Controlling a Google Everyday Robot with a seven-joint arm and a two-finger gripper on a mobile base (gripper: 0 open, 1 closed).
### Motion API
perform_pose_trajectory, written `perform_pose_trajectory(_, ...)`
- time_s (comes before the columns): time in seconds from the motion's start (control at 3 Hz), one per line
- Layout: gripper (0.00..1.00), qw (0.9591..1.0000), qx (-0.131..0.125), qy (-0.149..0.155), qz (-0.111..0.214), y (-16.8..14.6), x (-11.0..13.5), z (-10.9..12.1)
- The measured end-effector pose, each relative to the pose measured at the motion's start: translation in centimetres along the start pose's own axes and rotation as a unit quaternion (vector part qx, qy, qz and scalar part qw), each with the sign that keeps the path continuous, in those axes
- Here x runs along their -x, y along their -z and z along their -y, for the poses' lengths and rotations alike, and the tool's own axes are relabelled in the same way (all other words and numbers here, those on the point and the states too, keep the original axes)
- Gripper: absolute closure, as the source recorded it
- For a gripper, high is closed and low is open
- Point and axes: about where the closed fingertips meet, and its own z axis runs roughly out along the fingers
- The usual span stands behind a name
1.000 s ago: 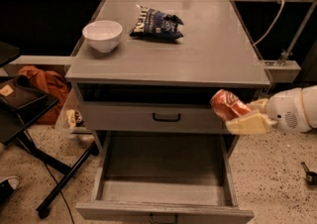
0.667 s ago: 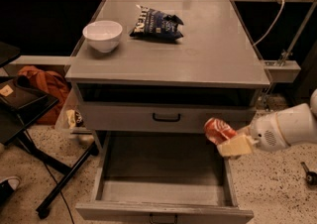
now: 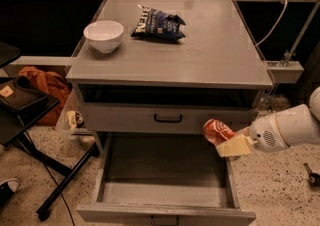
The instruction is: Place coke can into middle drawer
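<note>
Next, my gripper lets go of the coke can near the centre of the open middle drawer's grey bottom (image 3: 158,172).
The coke can (image 3: 216,130), red-orange with white lettering, is held tilted in my gripper (image 3: 227,141), which comes in from the right on a white arm (image 3: 287,129). The gripper is shut on the can. The can hangs above the right side of the middle drawer (image 3: 165,190), which is pulled wide open with a bare grey floor. The drawer's small dark handle (image 3: 164,218) shows on its front panel at the bottom edge.
The higher drawer front with a black curved handle (image 3: 167,118) is closed. On the cabinet top (image 3: 220,55) sit a white bowl (image 3: 103,35) and a dark blue chip bag (image 3: 157,22). A black stand (image 3: 30,120) is at the left, with a shoe (image 3: 7,190).
The gripper with the coke can has moved down and to the left, from beside the upper drawer front to above the open drawer's right side.
</note>
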Motion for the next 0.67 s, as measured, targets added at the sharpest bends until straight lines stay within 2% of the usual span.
perform_pose_trajectory(0.33, 1.0, 0.9986, 0.02, -0.048, 0.009, -3.9, -2.0, 0.2)
perform_pose_trajectory(0.67, 1.0, 0.9904, 0.045, -0.13, 0.013, -11.0, -5.6, 0.3)
